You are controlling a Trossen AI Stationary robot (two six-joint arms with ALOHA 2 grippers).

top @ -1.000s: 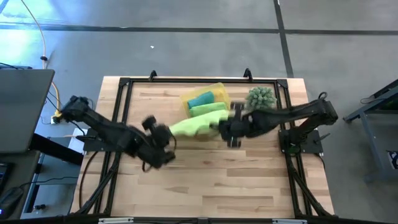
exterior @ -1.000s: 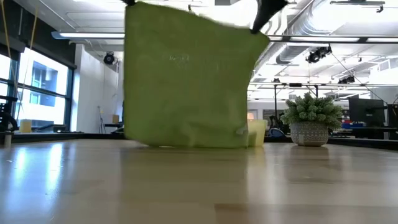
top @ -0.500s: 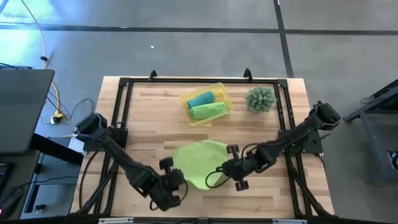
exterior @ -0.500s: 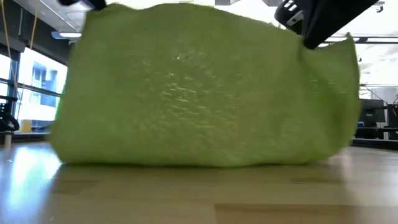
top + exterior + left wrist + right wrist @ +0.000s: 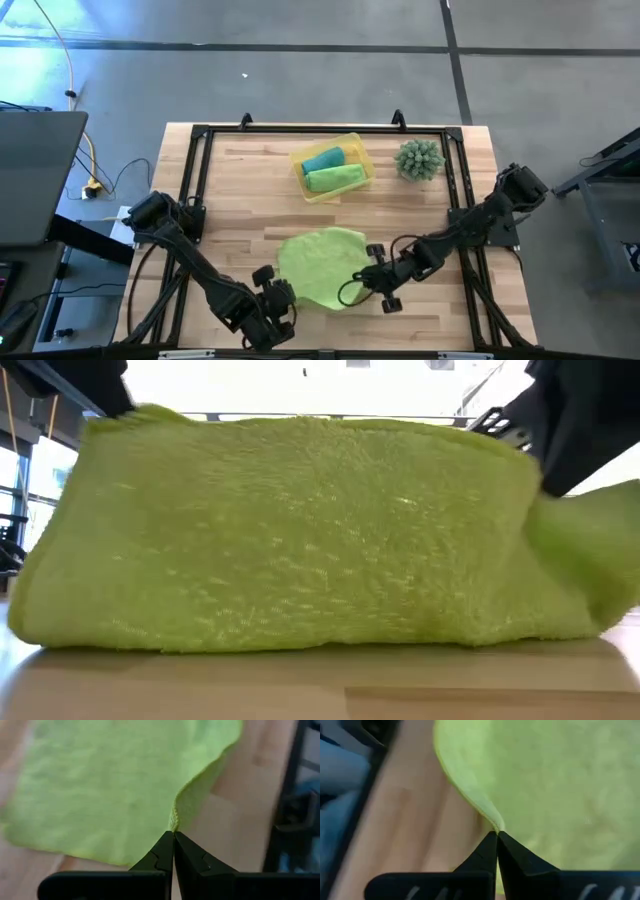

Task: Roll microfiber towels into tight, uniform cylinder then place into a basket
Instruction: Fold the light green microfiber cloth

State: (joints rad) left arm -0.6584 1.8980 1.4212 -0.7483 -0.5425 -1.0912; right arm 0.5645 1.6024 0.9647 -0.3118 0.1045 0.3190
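My right gripper needs to let go of the lifted towel edge over the towel's far corner [image 5: 367, 240] nearest the spiky green plant.
A lime-green microfiber towel [image 5: 318, 262] lies spread near the table's near edge. Its far part rests on the wood and its near edge is held up between my two grippers; it fills the low view [image 5: 300, 530]. My left gripper [image 5: 284, 294] is shut on its near left corner. My right gripper [image 5: 352, 288] is shut on its near right corner. The yellow basket [image 5: 352, 143] stands at the far middle with a rolled teal towel [image 5: 323, 158] and a rolled lime-green towel [image 5: 336, 178] lying in it. My left gripper pinches the towel's edge at the near left corner [image 5: 173, 822] between its two fingertips, slanting down from the near left. The cloth rises in a ridge at the fingertips and slopes away to the table. My right gripper pinches the towel's edge at the near right corner [image 5: 495, 824] between its two fingertips, slanting down from the far right. The edge is lifted there while the cloth beyond it lies on the wood.
A spiky green plant [image 5: 419, 158] in a pot stands right of the basket at the far right. A dark metal frame [image 5: 196, 170] runs along the wooden table's edges. Bare wood [image 5: 240, 190] shows left of the towel and between towel and basket.
Both grippers have come down and toward the table's near edge, still shut on the towel. The towel, which hung upright beside the basket, has been drawn toward the near edge and lowered; its far part now lies spread on the wood.
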